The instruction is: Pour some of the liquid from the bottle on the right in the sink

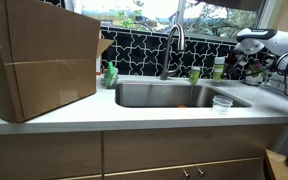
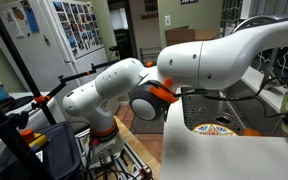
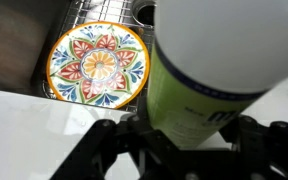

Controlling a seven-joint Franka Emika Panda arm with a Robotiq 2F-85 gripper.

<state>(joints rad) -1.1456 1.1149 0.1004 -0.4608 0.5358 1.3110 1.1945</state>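
Note:
I need to release the pale-green bottle on the counter (image 1: pixel 210 79) behind the sink, close beside the short green cup.
In the wrist view the pale-green bottle (image 3: pixel 209 75) with a whitish top fills the frame, close to the camera. My gripper (image 3: pixel 179 125) has its black fingers against both sides of the bottle and is shut on it. In an exterior view the bottle (image 1: pixel 218 68) is at the back right of the steel sink (image 1: pixel 164 95), with my white arm (image 1: pixel 254 42) reaching in from the right. The wrist view looks down past the bottle into the sink (image 3: pixel 24 45). My gripper is right of centre in the exterior view with the arm (image 2: pixel 184 75) to its right.
A colourful plate (image 3: pixel 96 65) lies on a wire rack in the sink and also shows in an exterior view (image 2: pixel 209 127). A short green cup (image 1: pixel 194 75), curved faucet (image 1: pixel 171 45), bright green soap bottle (image 1: pixel 110 74), clear plastic cup (image 1: pixel 221 103) and large cardboard box (image 1: pixel 39 55) stand around the basin.

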